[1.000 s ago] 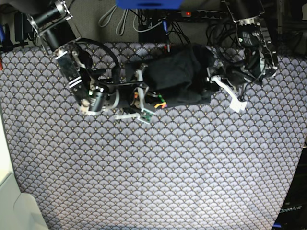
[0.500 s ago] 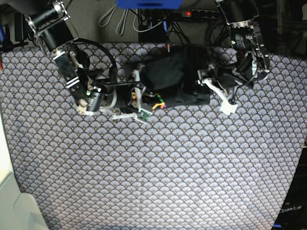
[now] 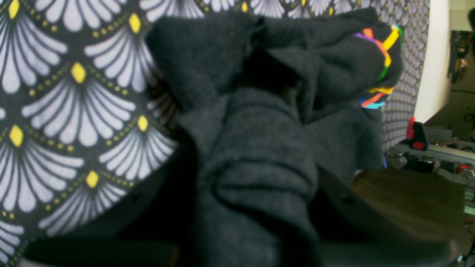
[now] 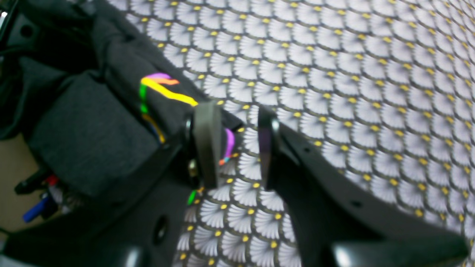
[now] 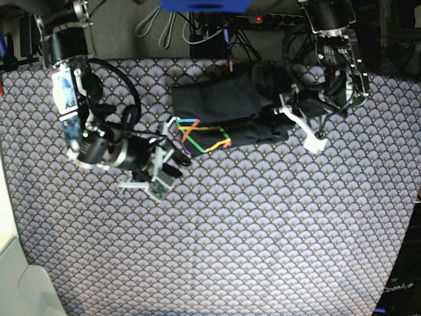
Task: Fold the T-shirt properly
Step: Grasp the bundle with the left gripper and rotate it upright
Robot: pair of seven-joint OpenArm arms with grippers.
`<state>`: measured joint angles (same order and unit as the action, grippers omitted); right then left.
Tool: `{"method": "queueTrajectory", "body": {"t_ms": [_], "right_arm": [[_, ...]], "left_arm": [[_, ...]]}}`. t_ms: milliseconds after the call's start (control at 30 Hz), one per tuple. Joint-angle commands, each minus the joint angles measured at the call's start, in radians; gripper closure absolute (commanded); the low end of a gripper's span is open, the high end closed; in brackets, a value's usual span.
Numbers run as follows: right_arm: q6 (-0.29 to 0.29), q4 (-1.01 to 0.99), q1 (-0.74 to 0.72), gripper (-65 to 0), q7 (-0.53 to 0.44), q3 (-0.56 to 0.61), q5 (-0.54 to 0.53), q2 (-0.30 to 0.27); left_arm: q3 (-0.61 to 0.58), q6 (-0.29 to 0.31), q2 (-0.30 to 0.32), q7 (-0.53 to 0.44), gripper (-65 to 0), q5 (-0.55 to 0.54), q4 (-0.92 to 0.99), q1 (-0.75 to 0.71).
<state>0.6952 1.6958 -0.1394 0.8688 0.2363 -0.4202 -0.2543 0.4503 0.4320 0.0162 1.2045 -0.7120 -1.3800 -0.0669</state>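
Next, I let go of the dark charcoal T-shirt, now bunched at the table's back, with my left gripper on the tablecloth [image 5: 173,153] under the fingers of my right gripper.
The dark charcoal T-shirt [image 5: 230,105] lies bunched at the back of the table, its coloured line logo [image 5: 200,135] facing up at its front left edge. My left gripper [image 5: 296,122] is at the shirt's right end. In the left wrist view the shirt [image 3: 259,155] is gathered into folds that run down between the dark jaws of that gripper [image 3: 256,215]. My right gripper [image 5: 174,158] is open and empty just in front of the logo corner. In the right wrist view that gripper [image 4: 235,144] stands over tablecloth, one finger [image 4: 206,144] above the shirt's edge [image 4: 92,129].
The scallop-patterned tablecloth [image 5: 263,230] covers the table. A power strip and cables [image 5: 276,20] lie behind the table's far edge. A white object [image 5: 13,276] stands at the front left corner. Dark equipment [image 5: 401,289] is at the front right.
My right gripper has let go of the shirt's left end and drawn back towards the front left. The logo now lies exposed. My left gripper has shifted slightly left and closed on the shirt's right end.
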Motion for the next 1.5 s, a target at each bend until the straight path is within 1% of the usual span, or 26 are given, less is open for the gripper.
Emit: {"method": "queueTrajectory", "body": {"t_ms": [0,100,167,267,333,400,467,600,767,867,967,1067,1167,1267,1400,1467], "right_arm": [[0.003,0.025,-0.006,-16.3,-0.021,-0.028,-0.012,-0.006],[0.003,0.028,0.022,-16.3,-0.021,-0.104,-0.009,-0.007],[0.003,0.03,0.04,-16.3,-0.021,-0.153,-0.009,-0.01],[0.003,0.033,0.06,-16.1,-0.021,-0.186,-0.009,-0.04],[0.003,0.033,0.071,-16.0,-0.021,-0.19,-0.009,-0.069],[0.003,0.036,0.086,-16.0,-0.021,-0.209,-0.01,-0.086],[0.003,0.045,0.11,-16.0,-0.021,-0.259,-0.01,-0.093],[0.003,0.056,0.125,-16.0,-0.021,-0.366,-0.007,-0.107],[0.003,0.054,0.154,-16.0,-0.021,-0.513,-0.007,-0.133],[0.003,0.051,0.168,-16.0,-0.021,-0.615,-0.007,-0.129],[0.003,0.051,0.192,-16.0,-0.021,-0.699,-0.007,-0.127],[0.003,0.053,0.22,-16.1,-0.021,-0.756,-0.007,-0.127],[0.003,0.054,0.257,-16.1,-0.021,-0.8,-0.009,-0.127],[0.003,0.054,0.292,-16.1,-0.021,-0.843,-0.01,-0.127],[0.003,0.054,0.334,-16.1,-0.021,-0.886,-0.012,-0.127],[0.003,0.054,0.349,-16.0,-0.021,-0.908,-0.012,-0.127]], "left_arm": [[-0.005,-0.008,-0.002,0.015,-0.3,0.047,-0.005,0.009],[-0.006,-0.014,0.0,0.025,-0.3,0.047,-0.02,0.048],[-0.031,-0.014,0.006,0.039,-0.3,0.047,-0.032,0.072],[-0.12,-0.015,0.041,0.05,-0.3,0.047,-0.052,0.117],[-0.183,-0.015,0.057,0.044,-0.3,0.048,-0.049,0.149],[-0.241,-0.017,0.064,0.042,-0.3,0.051,-0.042,0.184],[-0.293,-0.017,0.07,0.042,-0.3,0.096,-0.045,0.218],[-0.425,-0.017,0.063,0.042,-0.3,0.276,-0.052,0.289],[-0.603,-0.017,0.008,0.041,-0.3,0.533,-0.052,0.347],[-0.684,-0.017,-0.043,0.033,-0.3,0.684,-0.052,0.368],[-0.752,-0.017,-0.098,-0.031,-0.3,0.82,-0.054,0.378],[-0.841,-0.017,-0.132,-0.104,-0.3,0.952,-0.045,0.376],[-0.933,-0.017,-0.146,-0.186,-0.3,1.063,-0.039,0.375],[-1.02,-0.017,-0.146,-0.245,-0.3,1.136,-0.039,0.375],[-1.086,-0.017,-0.149,-0.282,-0.2,1.221,-0.012,0.381],[-1.105,-0.017,-0.166,-0.288,-0.3,1.256,0.023,0.388]]}}
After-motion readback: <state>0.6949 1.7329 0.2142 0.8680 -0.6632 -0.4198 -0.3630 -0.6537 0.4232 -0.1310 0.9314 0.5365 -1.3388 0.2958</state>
